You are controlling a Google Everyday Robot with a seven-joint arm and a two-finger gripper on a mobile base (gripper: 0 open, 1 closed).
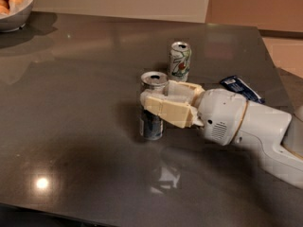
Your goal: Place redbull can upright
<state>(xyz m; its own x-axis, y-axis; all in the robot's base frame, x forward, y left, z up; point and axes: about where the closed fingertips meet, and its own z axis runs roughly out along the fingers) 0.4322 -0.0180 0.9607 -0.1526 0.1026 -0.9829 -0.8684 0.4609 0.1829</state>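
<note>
I should release the redbull can on the table's near half [120, 152], between the bright light spot and white-and-green can.
The redbull can [152, 124] stands upright on the dark table [80, 93], near its middle. It is slim, blue and silver, with its silver top facing up. Its base appears to rest on the table. My gripper [155, 97] reaches in from the right, with its cream fingers [166, 110] closed around the can's upper half. The middle of the can is hidden behind the near finger.
A shorter white-and-green can [180, 61] stands upright just behind the gripper. A flat blue packet [241, 88] lies to the right, partly behind my arm. A bowl of round food [15, 4] sits at the far left corner. The table's right edge is near.
</note>
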